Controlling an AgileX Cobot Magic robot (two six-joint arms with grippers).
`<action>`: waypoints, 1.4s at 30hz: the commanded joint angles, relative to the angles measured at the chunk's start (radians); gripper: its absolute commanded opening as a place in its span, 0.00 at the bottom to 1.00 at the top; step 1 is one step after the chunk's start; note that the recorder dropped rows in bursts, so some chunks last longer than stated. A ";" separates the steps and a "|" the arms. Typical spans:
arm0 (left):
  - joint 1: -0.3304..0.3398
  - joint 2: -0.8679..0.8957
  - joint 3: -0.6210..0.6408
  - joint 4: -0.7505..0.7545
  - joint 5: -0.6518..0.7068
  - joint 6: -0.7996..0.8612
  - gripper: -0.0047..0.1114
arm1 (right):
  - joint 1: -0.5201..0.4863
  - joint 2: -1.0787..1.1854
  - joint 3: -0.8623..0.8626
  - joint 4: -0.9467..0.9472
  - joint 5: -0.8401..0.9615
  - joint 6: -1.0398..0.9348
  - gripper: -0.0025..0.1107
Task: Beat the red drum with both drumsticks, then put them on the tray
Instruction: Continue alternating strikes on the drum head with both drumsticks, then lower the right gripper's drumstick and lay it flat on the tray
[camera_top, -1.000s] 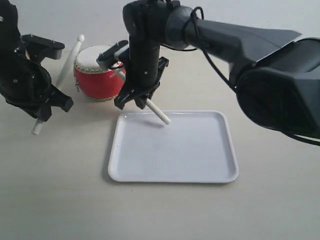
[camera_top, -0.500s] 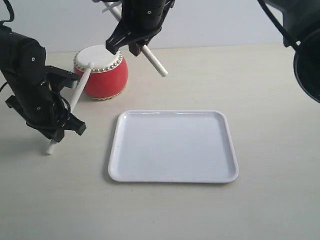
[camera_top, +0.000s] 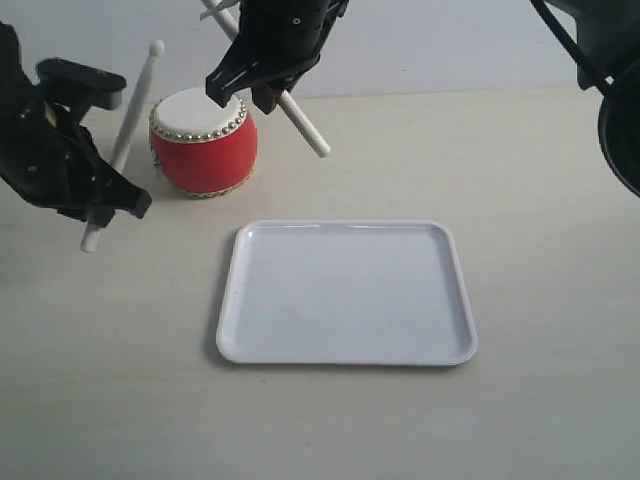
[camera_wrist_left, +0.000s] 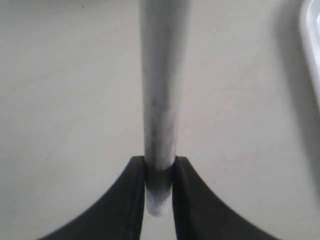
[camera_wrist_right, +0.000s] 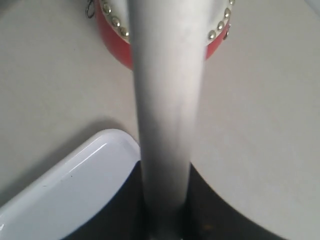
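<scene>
Next, I release my right gripper's drumstick lengthwise across the middle of the white tray (camera_top: 347, 280).
The red drum (camera_top: 202, 143) with its cream skin stands at the back left of the table; the right wrist view shows its studded rim (camera_wrist_right: 112, 30). My left gripper (camera_top: 92, 205) is shut on one drumstick (camera_top: 128, 135), whose rounded tip rises up left of the drum, clear of the skin. In the left wrist view that drumstick (camera_wrist_left: 162, 90) is pinched between the fingers (camera_wrist_left: 132, 200). My right gripper (camera_top: 262, 88) hangs above the drum, shut on the other drumstick (camera_top: 303, 127), which slants down to the right. The white tray (camera_top: 345, 345) lies in front with nothing in it.
The pale tabletop (camera_top: 540, 200) stretches to the right of the tray and drum. The right arm's dark body (camera_top: 615, 90) fills the upper right corner. A tray corner (camera_wrist_right: 75, 170) shows below the right gripper.
The left gripper has lifted and swung its drumstick up off the drum skin, tip now high. The right gripper with its stick has barely shifted after rising from the tray's edge.
</scene>
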 joint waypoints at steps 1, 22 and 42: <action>0.001 -0.154 0.078 0.000 -0.092 -0.002 0.04 | -0.001 -0.009 0.056 0.000 -0.004 -0.035 0.02; 0.001 -0.354 0.159 0.000 -0.198 -0.002 0.04 | -0.001 -0.088 0.558 -0.070 -0.004 -0.524 0.02; 0.001 -0.354 0.159 0.000 -0.198 -0.002 0.04 | -0.001 0.012 0.562 -0.064 -0.004 -0.573 0.02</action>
